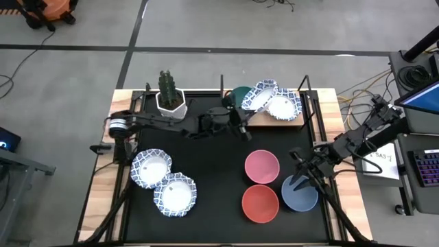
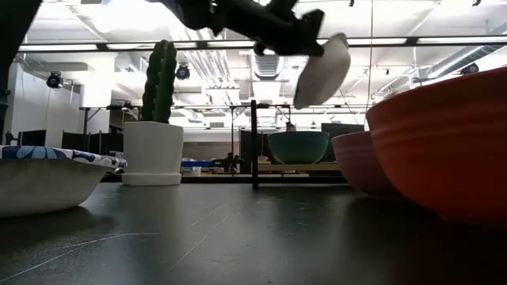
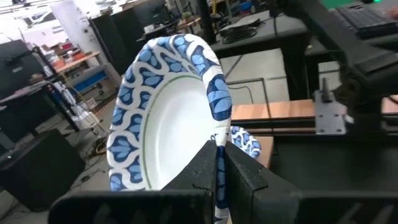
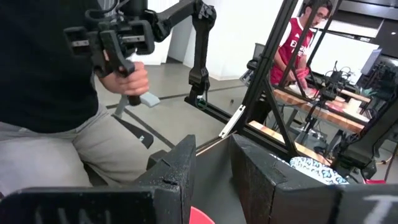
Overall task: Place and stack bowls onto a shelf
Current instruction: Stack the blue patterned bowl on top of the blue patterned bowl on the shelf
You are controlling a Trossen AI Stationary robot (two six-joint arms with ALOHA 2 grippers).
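The held patterned bowl, now tilted above the shelf, will be let go by my left gripper, and it will rest inside the other patterned bowl on the light-wood shelf (image 1: 281, 106) (image 3: 241, 144).
My left gripper (image 1: 244, 118) is shut on a white bowl with a blue patterned rim (image 1: 259, 94), held tilted above the light-wood shelf (image 1: 266, 121). A green bowl (image 1: 238, 97) and another patterned bowl (image 1: 283, 107) sit on the shelf. Two more patterned bowls (image 1: 151, 168) (image 1: 175, 194) rest on the black table near its left side. Pink (image 1: 262, 167), red (image 1: 260, 204) and blue (image 1: 300, 195) bowls stand toward the right. My right gripper (image 1: 298, 182) is open above the blue bowl's rim; I cannot tell whether it touches. My left gripper pinches the patterned bowl's scalloped rim (image 3: 217, 127) between its two fingers (image 3: 239, 177), one on the inside and one on the outside of the wall. The bowl is lifted clear and tipped almost on edge, its hollow facing sideways, above the green bowl (image 2: 298, 146).
A white faceted cactus pot (image 1: 170, 100) stands at the far left, beside the left arm. Thin black posts (image 1: 221, 84) rise at the shelf's ends. A person (image 4: 62, 93) holding control handles shows beyond the table in the right wrist view. Open tabletop lies at the middle.
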